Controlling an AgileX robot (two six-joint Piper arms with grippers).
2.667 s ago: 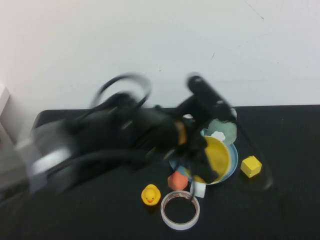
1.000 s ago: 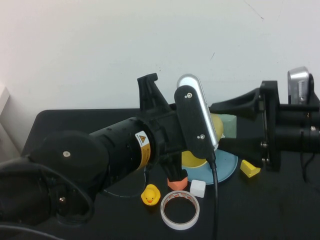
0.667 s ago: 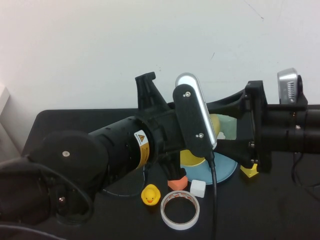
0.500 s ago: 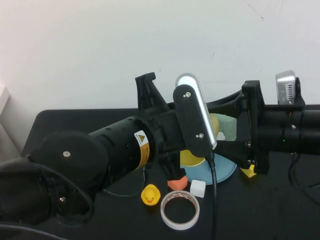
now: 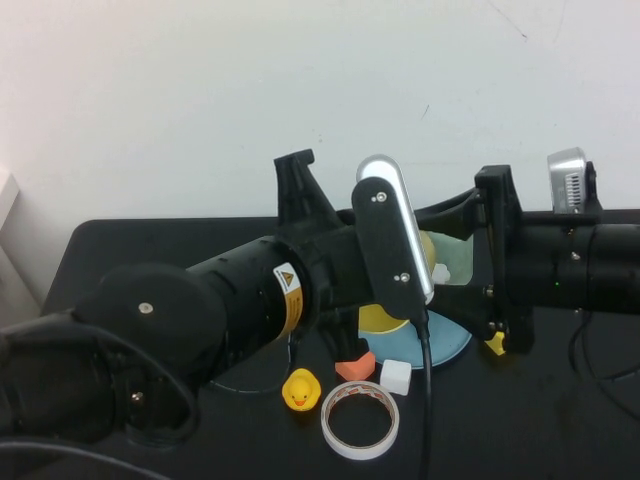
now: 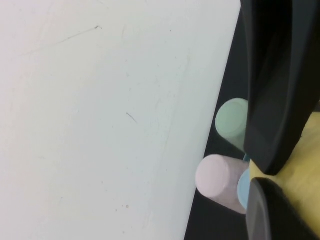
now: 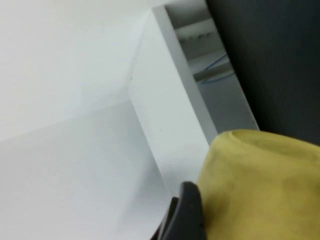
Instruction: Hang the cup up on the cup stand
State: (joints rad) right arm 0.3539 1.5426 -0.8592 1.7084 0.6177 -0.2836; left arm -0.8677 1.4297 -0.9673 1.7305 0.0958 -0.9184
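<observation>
The robot's left gripper should next loosen its hold on the yellow cup in mid-air, right by the right gripper. The right gripper's fingers are at the yellow cup too.
The yellow cup (image 5: pixel 427 248) hangs in the air above the cup stand (image 5: pixel 452 343), whose round blue base lies on the black table. My left gripper (image 6: pixel 262 176) is shut on the cup (image 6: pixel 305 165), pinching its wall. The left arm (image 5: pixel 230 310) fills the front left of the high view and hides most of the cup. My right gripper (image 5: pixel 438 255) reaches in from the right, open wide, with one finger above the cup and one below. The right wrist view shows the cup (image 7: pixel 260 190) close up beside one finger (image 7: pixel 187 212).
A pale green cup (image 5: pixel 458 256) sits on the stand; the left wrist view also shows a pink cup (image 6: pixel 217 180) and a light blue one (image 6: pixel 243 187). In front lie a rubber duck (image 5: pixel 301 390), tape roll (image 5: pixel 360 418), white cube (image 5: pixel 396 376), orange block (image 5: pixel 355 365) and yellow block (image 5: pixel 495 346).
My right gripper has moved left until its open fingers straddle the cup. The left arm, blurred with motion earliest on, now holds nearly still.
</observation>
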